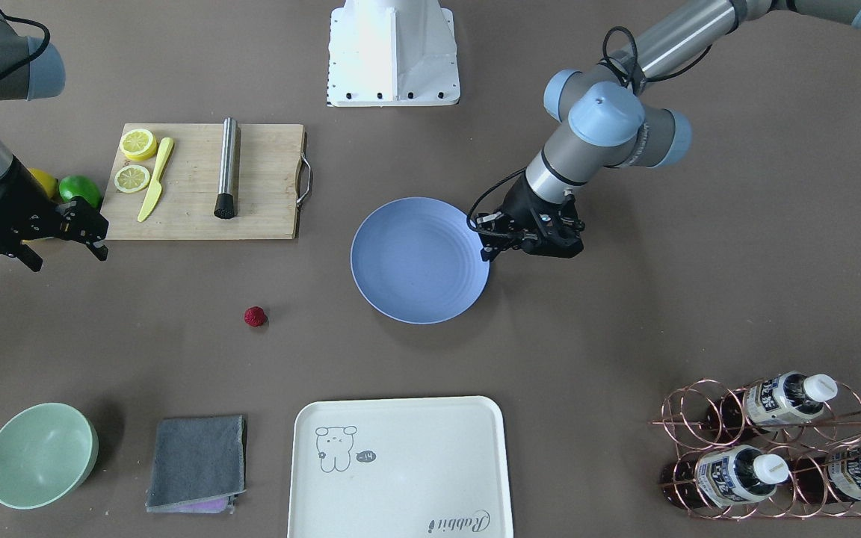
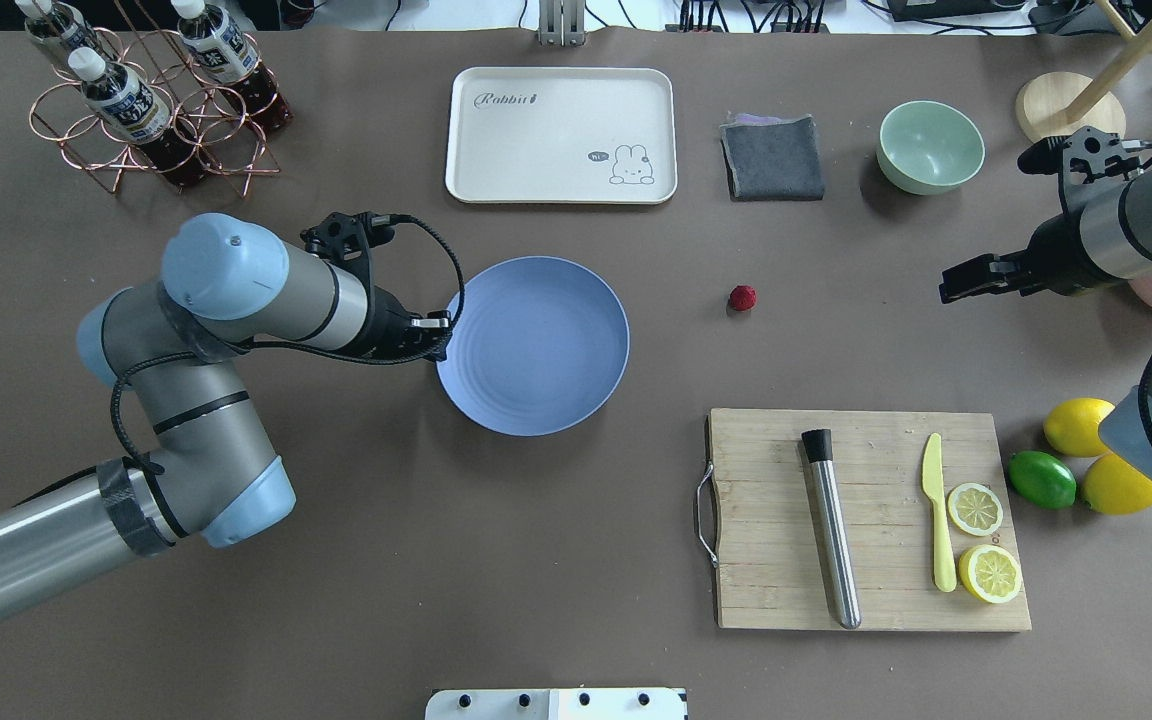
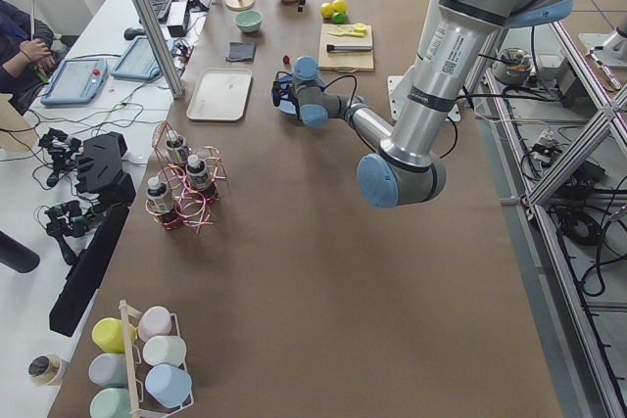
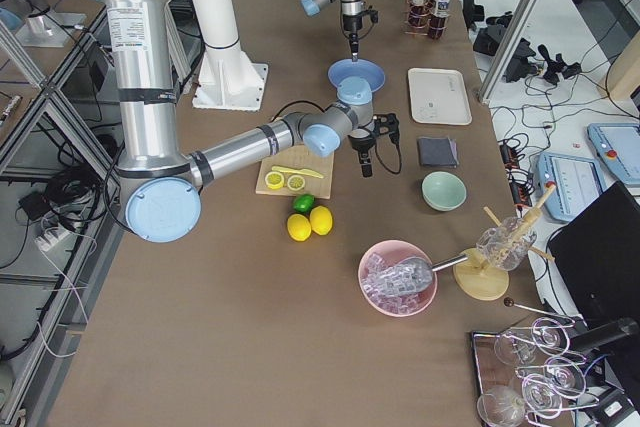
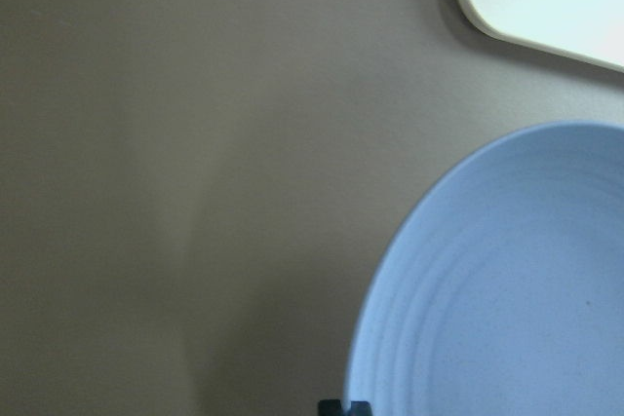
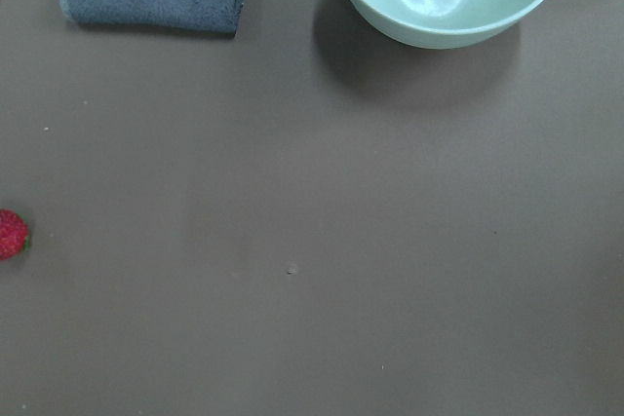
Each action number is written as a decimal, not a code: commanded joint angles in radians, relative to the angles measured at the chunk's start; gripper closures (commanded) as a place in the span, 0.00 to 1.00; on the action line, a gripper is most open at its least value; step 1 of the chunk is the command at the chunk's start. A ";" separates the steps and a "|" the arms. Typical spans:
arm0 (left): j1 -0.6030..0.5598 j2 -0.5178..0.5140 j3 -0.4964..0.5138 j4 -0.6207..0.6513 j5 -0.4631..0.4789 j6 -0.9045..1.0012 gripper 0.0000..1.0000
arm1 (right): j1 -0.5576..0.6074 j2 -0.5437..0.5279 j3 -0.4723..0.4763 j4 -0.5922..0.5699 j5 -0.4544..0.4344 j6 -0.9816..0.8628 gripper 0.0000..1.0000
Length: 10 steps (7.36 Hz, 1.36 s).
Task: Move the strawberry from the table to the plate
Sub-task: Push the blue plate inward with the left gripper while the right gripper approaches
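Note:
The sides of the strawberry (image 1: 255,317) (image 6: 12,235), which lies on the table between the cutting board and the grey cloth, are next for my right gripper to close on.
The strawberry (image 1: 254,317) (image 2: 742,297), small and dark red, lies on the bare table (image 2: 536,550) between the plate and my right gripper. It also shows at the left edge of the right wrist view (image 6: 12,234). The blue plate (image 1: 419,260) (image 2: 533,345) (image 5: 507,289) is empty. My left gripper (image 1: 486,250) (image 2: 439,340) is at the plate's rim on the side away from the berry. Its dark fingertips (image 5: 343,406) are close together and look shut. My right gripper (image 1: 64,254) (image 2: 948,285) hovers open well to the berry's far side, holding nothing.
A wooden cutting board (image 2: 866,515) carries a metal rod, a yellow knife and two lemon halves. Lemons and a lime (image 2: 1042,479) lie beside it. A cream tray (image 2: 561,135), grey cloth (image 2: 772,157), mint bowl (image 2: 931,146) and a bottle rack (image 2: 151,110) line the far edge.

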 commanded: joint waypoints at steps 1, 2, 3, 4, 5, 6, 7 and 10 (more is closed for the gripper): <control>0.029 -0.024 0.003 0.044 0.040 -0.009 1.00 | -0.002 0.000 0.000 0.000 0.000 0.000 0.01; 0.029 -0.024 0.003 0.045 0.042 -0.007 1.00 | -0.003 0.000 -0.002 0.000 -0.003 0.000 0.01; 0.029 -0.023 0.003 0.045 0.042 -0.004 1.00 | -0.005 0.000 0.000 0.000 -0.003 0.000 0.01; 0.029 -0.023 0.003 0.044 0.040 -0.004 0.85 | -0.012 0.000 0.000 0.003 -0.007 0.000 0.01; 0.029 -0.021 0.001 0.042 0.068 -0.003 0.04 | -0.022 0.002 0.000 0.003 -0.009 0.000 0.01; 0.028 -0.020 -0.006 0.044 0.095 -0.001 0.02 | -0.034 0.024 0.000 -0.001 -0.012 0.002 0.01; 0.008 -0.014 -0.034 0.053 0.077 0.017 0.02 | -0.066 0.049 -0.003 -0.007 -0.015 0.073 0.01; -0.165 0.107 -0.274 0.316 -0.086 0.216 0.02 | -0.210 0.200 -0.011 -0.128 -0.107 0.244 0.02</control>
